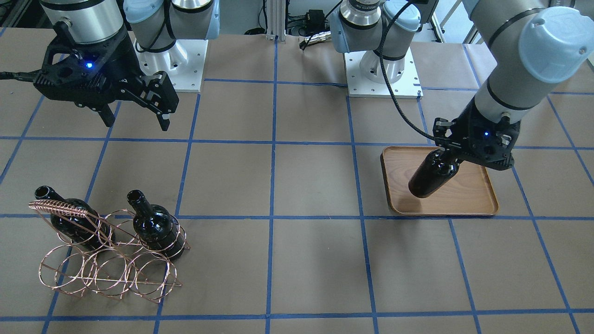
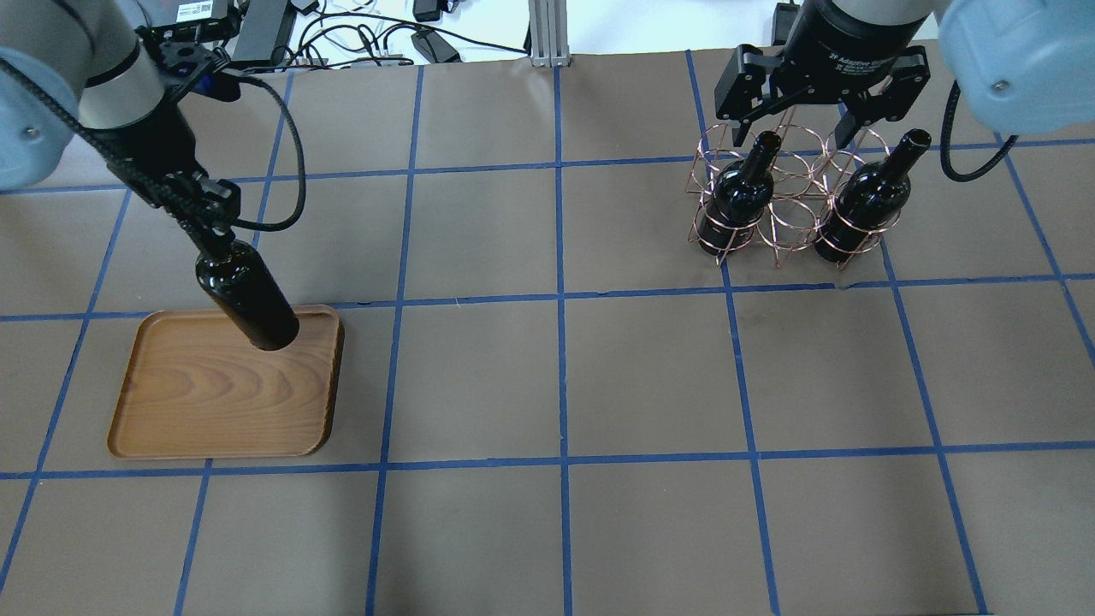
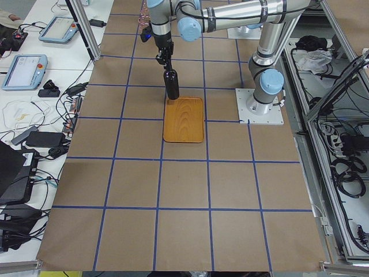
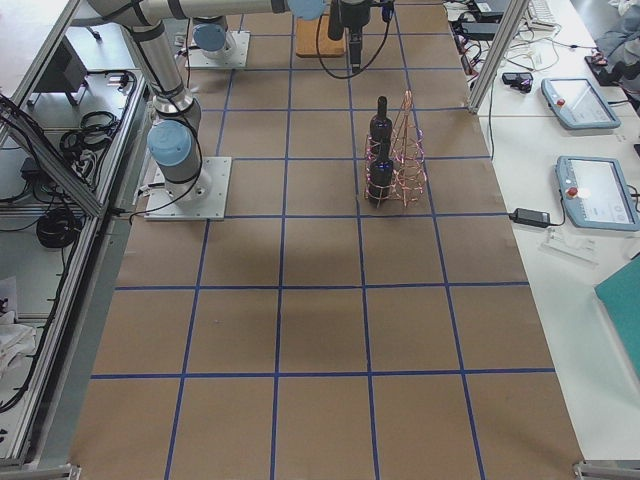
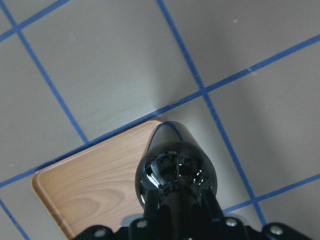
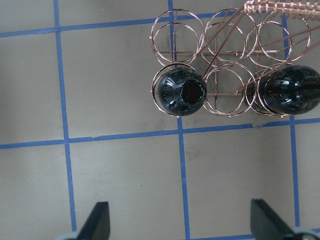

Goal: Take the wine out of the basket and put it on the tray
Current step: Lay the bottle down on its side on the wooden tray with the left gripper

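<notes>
Next, my left gripper lets go of the wine bottle, standing upright on the middle of the brown wooden tray [image 1: 439, 183] [image 5: 123, 183].
My left gripper [image 2: 208, 233] is shut on the neck of a near-black wine bottle [image 2: 250, 298]. It holds the bottle upright over the far right corner of the brown wooden tray [image 2: 205, 393]. I cannot tell whether the base touches the tray. The front view shows the same grip [image 1: 449, 151], bottle [image 1: 430, 175] and tray [image 1: 466, 200]. The copper wire basket [image 2: 780, 204] holds two more bottles [image 2: 737, 198] [image 2: 862, 207]. My right gripper [image 2: 796, 128] is open and empty above the basket. Its wrist view shows both bottles [image 6: 180, 91] [image 6: 290, 91] below its fingertips [image 6: 97, 220].
The table is brown paper with a grid of blue tape lines [image 2: 560, 299]. Both arm bases [image 1: 385, 74] stand on white plates at the robot's side. Cables and boxes [image 2: 376, 34] lie beyond the far table edge. Pendants [image 4: 590, 190] sit on side benches.
</notes>
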Available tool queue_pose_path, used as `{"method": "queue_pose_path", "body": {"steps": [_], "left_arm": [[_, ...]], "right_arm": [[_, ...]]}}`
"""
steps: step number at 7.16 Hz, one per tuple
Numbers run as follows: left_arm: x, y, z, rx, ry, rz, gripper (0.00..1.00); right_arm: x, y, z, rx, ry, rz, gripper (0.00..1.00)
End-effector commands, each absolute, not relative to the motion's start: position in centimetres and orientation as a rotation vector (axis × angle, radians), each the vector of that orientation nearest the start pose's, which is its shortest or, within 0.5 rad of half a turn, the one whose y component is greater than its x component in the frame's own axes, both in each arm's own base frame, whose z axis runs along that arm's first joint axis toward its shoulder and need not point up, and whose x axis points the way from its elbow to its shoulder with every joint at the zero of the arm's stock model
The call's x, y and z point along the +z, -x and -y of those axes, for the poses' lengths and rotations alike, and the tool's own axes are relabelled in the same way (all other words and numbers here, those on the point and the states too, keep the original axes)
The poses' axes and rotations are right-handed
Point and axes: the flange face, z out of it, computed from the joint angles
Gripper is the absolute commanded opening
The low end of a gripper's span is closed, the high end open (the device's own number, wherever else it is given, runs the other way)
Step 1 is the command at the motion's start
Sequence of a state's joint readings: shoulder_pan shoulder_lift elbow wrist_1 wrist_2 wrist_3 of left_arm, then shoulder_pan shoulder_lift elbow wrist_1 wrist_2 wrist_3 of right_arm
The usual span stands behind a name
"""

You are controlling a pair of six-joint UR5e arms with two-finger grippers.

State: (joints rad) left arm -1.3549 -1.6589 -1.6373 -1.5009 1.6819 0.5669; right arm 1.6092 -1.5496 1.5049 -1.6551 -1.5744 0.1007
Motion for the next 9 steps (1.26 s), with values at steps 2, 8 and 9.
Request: {"method": "queue_pose_path", "body": {"steps": [2, 8, 9], "left_arm": [[39.9, -5.4, 50.3, 0.183, -0.443, -3.053, 0.00], [38.1, -9.4, 50.1, 0.183, -0.415, -3.109, 0.09], [38.0, -9.4, 50.1, 0.192, -0.415, -3.104, 0.37]], "right_arm": [[52.2, -13.4, 51.1, -0.218, 0.025, -3.153, 1.00], [52.3, -11.9, 51.2, -0.207, -0.106, -3.135, 1.00], [52.3, -11.9, 51.3, -0.212, -0.106, -3.133, 1.00]]}}
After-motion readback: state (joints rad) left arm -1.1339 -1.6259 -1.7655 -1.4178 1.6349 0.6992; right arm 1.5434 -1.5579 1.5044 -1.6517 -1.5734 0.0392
